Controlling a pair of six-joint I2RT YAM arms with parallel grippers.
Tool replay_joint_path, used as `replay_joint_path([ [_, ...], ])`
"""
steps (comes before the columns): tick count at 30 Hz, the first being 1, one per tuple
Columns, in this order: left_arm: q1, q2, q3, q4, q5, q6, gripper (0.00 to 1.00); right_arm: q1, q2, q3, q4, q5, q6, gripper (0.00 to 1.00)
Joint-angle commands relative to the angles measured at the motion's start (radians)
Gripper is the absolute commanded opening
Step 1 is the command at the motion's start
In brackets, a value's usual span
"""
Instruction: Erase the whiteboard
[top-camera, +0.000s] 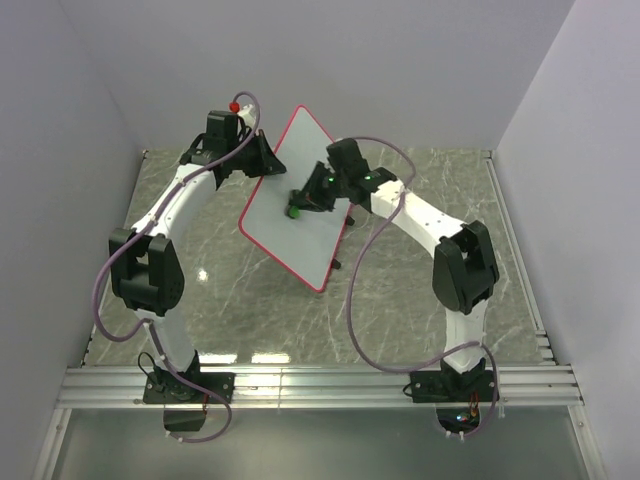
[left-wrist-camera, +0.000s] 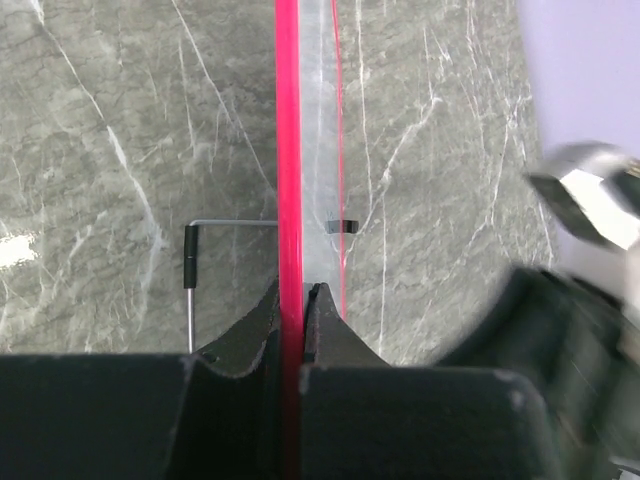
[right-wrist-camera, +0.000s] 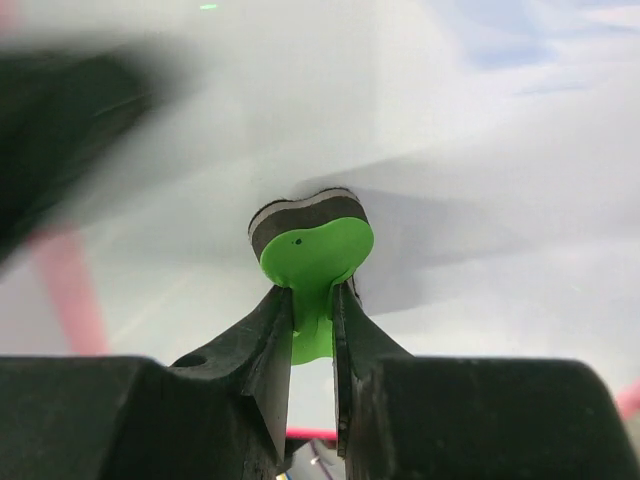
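Next, my left gripper puts the whiteboard down on the middle of the grey marbled table (top-camera: 321, 214) between my arms. The whiteboard is now held tilted above the table.
The whiteboard (top-camera: 295, 215), white with a thin red rim, is held tilted above the table in the top view. My left gripper (top-camera: 262, 160) is shut on its upper left edge; in the left wrist view the red rim (left-wrist-camera: 288, 150) runs straight up between the closed jaws of my left gripper (left-wrist-camera: 296, 292). My right gripper (top-camera: 302, 203) is shut on a small green eraser (top-camera: 294, 212) and holds it against the board's face. In the right wrist view my right gripper (right-wrist-camera: 312, 292) grips the eraser (right-wrist-camera: 315, 252) by its stem, the dark felt side touching the white surface (right-wrist-camera: 420, 120). No scribbles show.
The grey marbled table (top-camera: 420, 300) lies below. A thin metal stand rod with a black sleeve (left-wrist-camera: 190, 270) shows under the board in the left wrist view. White walls close in left, back and right. An aluminium rail (top-camera: 320, 385) runs along the near edge.
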Motion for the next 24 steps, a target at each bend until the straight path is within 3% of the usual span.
replay_joint_path([
  [1,-0.16,0.097,-0.106,-0.259,0.039,0.195,0.0,-0.09,0.071,-0.141,-0.015,0.034,0.006,0.0],
  [6,-0.166,0.108,-0.085,-0.271,0.044,0.197,0.0,-0.155,0.176,-0.048,-0.141,0.046,-0.057,0.0],
  [14,-0.191,0.086,-0.095,-0.283,0.009,0.212,0.0,-0.169,0.338,0.269,-0.23,0.0,-0.064,0.0],
  [20,-0.215,0.086,-0.112,-0.277,0.007,0.214,0.0,-0.14,0.378,0.468,-0.161,-0.097,0.06,0.0],
  [24,-0.23,0.094,-0.105,-0.277,0.013,0.215,0.0,-0.088,0.408,0.55,-0.016,-0.167,0.19,0.0],
])
